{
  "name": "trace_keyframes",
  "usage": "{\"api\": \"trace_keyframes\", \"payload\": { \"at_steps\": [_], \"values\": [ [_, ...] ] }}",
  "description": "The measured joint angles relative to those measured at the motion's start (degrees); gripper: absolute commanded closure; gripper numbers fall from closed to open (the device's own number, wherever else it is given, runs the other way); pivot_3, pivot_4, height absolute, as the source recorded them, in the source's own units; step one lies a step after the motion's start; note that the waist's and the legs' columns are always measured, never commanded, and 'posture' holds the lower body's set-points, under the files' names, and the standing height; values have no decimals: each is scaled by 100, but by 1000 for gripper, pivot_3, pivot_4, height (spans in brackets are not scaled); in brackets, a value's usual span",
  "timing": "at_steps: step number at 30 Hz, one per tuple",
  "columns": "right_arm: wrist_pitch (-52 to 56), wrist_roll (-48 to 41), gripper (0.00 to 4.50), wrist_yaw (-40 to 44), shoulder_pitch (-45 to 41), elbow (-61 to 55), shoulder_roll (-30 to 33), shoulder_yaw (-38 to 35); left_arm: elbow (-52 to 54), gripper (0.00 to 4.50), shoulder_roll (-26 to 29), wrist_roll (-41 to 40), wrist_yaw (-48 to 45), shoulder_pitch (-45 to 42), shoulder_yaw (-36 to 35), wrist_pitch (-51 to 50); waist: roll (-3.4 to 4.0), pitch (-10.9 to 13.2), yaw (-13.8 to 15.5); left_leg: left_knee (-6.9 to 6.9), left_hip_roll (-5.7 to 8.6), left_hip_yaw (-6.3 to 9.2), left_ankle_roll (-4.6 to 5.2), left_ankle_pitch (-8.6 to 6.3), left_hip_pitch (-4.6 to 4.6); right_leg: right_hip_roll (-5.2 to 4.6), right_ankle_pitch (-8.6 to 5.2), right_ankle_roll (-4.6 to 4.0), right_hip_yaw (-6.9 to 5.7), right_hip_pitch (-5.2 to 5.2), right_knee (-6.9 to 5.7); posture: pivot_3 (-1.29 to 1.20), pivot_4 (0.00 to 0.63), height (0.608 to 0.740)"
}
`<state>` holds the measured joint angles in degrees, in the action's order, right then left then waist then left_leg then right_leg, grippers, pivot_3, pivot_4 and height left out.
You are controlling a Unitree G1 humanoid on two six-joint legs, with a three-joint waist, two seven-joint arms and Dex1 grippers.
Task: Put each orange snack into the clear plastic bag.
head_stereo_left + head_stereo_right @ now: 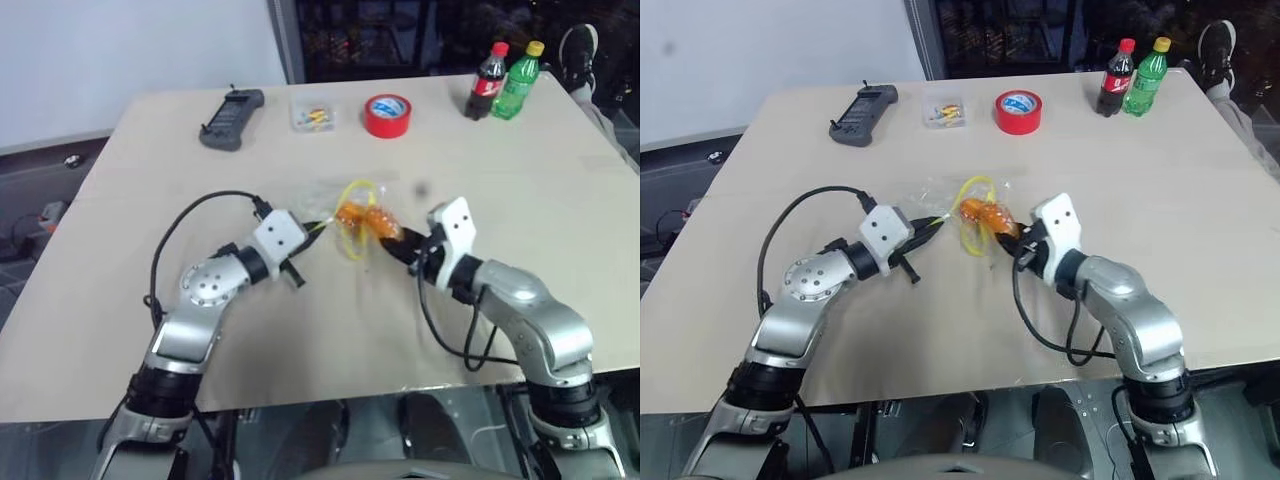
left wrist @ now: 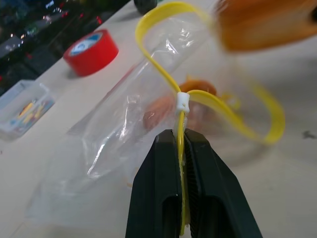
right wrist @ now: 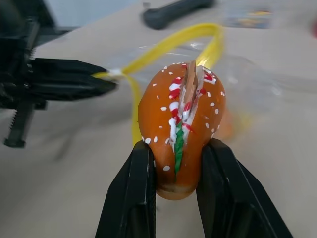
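I need to release my right gripper's orange snack inside the yellow loop of the bag (image 1: 347, 232), beside the other orange snack.
My left gripper (image 2: 181, 136) is shut on the yellow seal strip of the clear plastic bag (image 2: 124, 124), holding it up over the middle of the table. The strip curls into an open loop (image 1: 355, 190). One orange snack (image 2: 163, 111) shows through the film, inside the bag. My right gripper (image 3: 178, 163) is shut on the other orange snack (image 3: 181, 129), a glossy bun with white specks and a red, white and green seam. It holds this snack just right of the bag's mouth (image 1: 385, 228), close to the yellow loop.
Along the table's far side lie a black handheld controller (image 1: 232, 120), a small clear box of colourful bits (image 1: 313, 115) and a red tape roll (image 1: 387, 115). A cola bottle (image 1: 487, 82) and a green bottle (image 1: 517, 80) stand at the far right corner.
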<state>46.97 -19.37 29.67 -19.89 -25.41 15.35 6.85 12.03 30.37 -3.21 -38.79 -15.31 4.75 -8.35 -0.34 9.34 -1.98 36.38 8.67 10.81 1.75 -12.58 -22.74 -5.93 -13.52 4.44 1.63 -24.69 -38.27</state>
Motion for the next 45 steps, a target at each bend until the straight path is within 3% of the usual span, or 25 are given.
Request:
{"api": "trace_keyframes", "payload": {
  "at_steps": [5, 11, 15, 24, 35, 38, 39, 40, 42, 45],
  "values": [
    [1, -49, 3389, 20, -267, 329, 85, 77, 159, 4500, 215, -30, -94, 193, -53, 55, 0, 0, 38, 0, 5, 1, 1, -1, -5, 0, 1, 0, -1, -1, 5, 0, 150, 740],
    [182, -569, 3389, 495, 9, 0, 1190, -806, 208, 4500, 279, -25, 68, 201, -277, -129, -2, -1, 170, 0, 6, 13, 5, -3, -11, -1, 2, 4, -15, 12, 29, 0, 150, 740],
    [327, -1145, 3389, 930, 210, -348, 1465, -914, 326, 4500, 267, -29, 82, 204, -242, -152, -2, 0, 104, -1, -9, 1, 7, -4, -6, -11, 2, 4, -6, 10, 28, 0, 150, 740],
    [30, -794, 3389, 707, -456, 289, 778, 131, 535, 4500, 288, -56, 4, 379, -215, -146, -5, -2, 125, 1, -10, -7, 5, -4, -6, 0, 4, 4, -3, 12, 31, 0, 150, 740],
    [-1625, 362, 3389, 1080, -1460, 2550, -17, 1167, 876, 4500, 590, -308, -510, 985, -238, 227, -4, -1, 107, -1, -12, -7, 4, -3, -5, 7, 5, 1, -1, 8, 29, 0, 150, 740],
    [-2023, 498, 2685, 1414, -1669, 2991, -151, 1358, 865, 4500, 602, -307, -483, 1085, -259, 281, -4, -1, 94, -1, -12, -7, 4, -3, -4, 14, 6, 0, 1, 8, 29, 0, 150, 740],
    [-2241, 599, 1931, 1549, -1758, 3194, -178, 1410, 808, 4500, 553, -314, -433, 1100, -271, 277, -4, -1, 100, -1, -12, -5, 4, -3, -4, 15, 6, 0, -1, 7, 28, 0, 150, 740],
    [-2285, 629, 1798, 1588, -1764, 3223, -177, 1426, 787, 4500, 546, -318, -420, 1101, -274, 277, -4, -1, 101, -1, -12, -5, 4, -3, -4, 15, 6, 0, -1, 7, 28, 0, 150, 740],
    [-2465, 795, 1107, 1613, -1761, 3257, -124, 1501, 766, 4500, 491, -383, -356, 1097, -333, 190, -3, -1, 109, -1, -12, -4, 4, -3, -4, 15, 6, -1, -2, 8, 28, 0, 150, 740],
    [-2912, 1160, 1107, 1509, -1533, 2981, 234, 1459, 745, 4500, 359, -615, -174, 998, -544, -203, -5, -2, 138, -1, -8, -1, 4, -3, -6, 13, 6, 0, -5, 8, 30, 0, 150, 740]
  ]
}}
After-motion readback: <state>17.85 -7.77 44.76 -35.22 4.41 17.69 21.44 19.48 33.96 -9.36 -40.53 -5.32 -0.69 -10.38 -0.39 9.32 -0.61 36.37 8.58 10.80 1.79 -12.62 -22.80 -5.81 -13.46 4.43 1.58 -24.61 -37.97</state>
